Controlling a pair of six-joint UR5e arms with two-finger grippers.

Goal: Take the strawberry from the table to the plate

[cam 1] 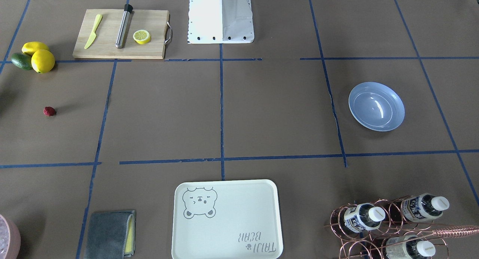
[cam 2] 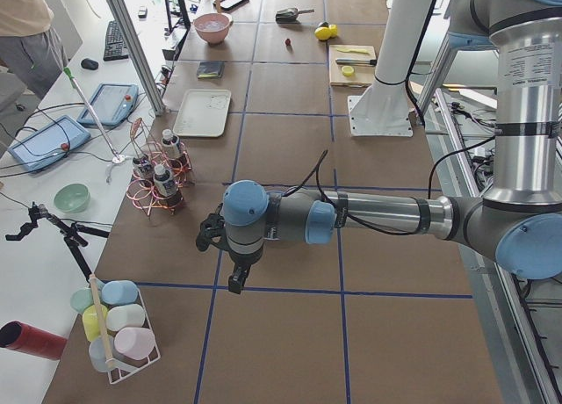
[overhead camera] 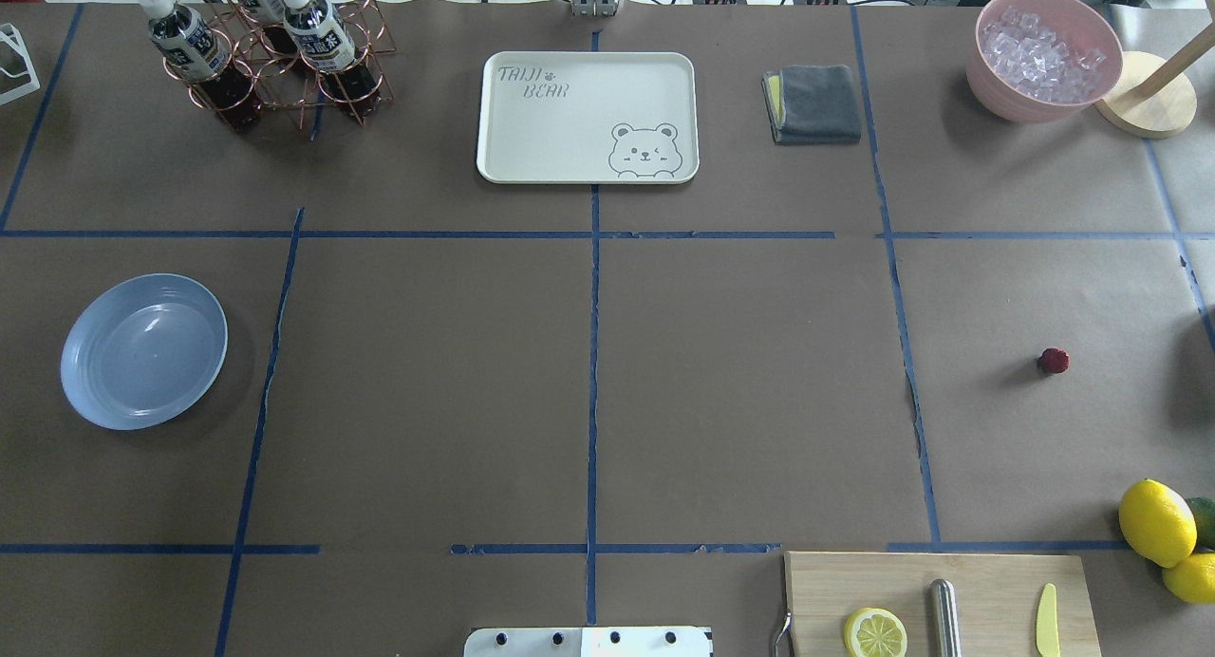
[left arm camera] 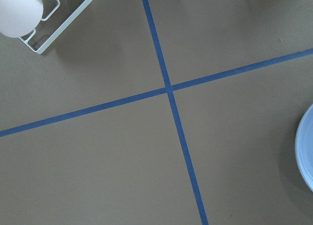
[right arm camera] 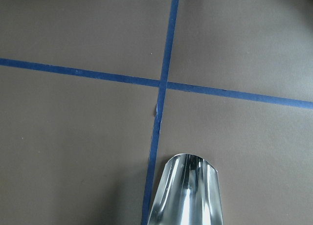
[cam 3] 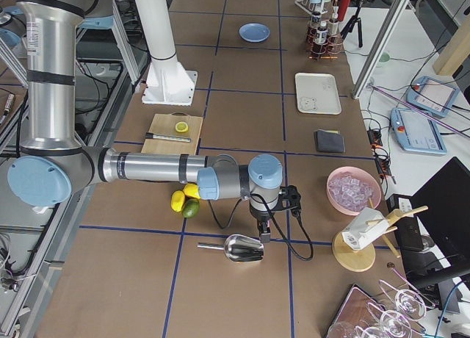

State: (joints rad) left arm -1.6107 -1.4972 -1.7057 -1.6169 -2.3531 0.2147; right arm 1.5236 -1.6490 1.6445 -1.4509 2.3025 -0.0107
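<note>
The plate's rim [cam 1: 402, 102] [left arm camera: 301, 170], on the side farthest from the strawberry, is the next spot that my left gripper will move to and then close on.
The strawberry [cam 1: 49, 111] [overhead camera: 1053, 360] is a tiny dark-red berry lying alone on the brown table [overhead camera: 740, 391], on the robot's right side. The light-blue plate [cam 1: 376, 106] [overhead camera: 143, 350] rests empty on the robot's left side, and its rim edges into the left wrist view [left arm camera: 305, 151]. My left gripper [cam 2: 230, 281] shows only in the exterior left view, hanging well above the table beyond the plate's end. My right gripper [cam 3: 262, 235] shows only in the exterior right view, just above a metal scoop [cam 3: 242, 247]. I cannot tell whether either is open or shut.
A cutting board [overhead camera: 940, 600] with a lemon half, steel rod and yellow knife lies near the base. Lemons and an avocado [cam 1: 33, 57] sit close to the strawberry. A bear tray [overhead camera: 587, 116], grey cloth [overhead camera: 814, 103], bottle rack [overhead camera: 266, 49] and pink ice bowl [overhead camera: 1044, 54] line the far edge.
</note>
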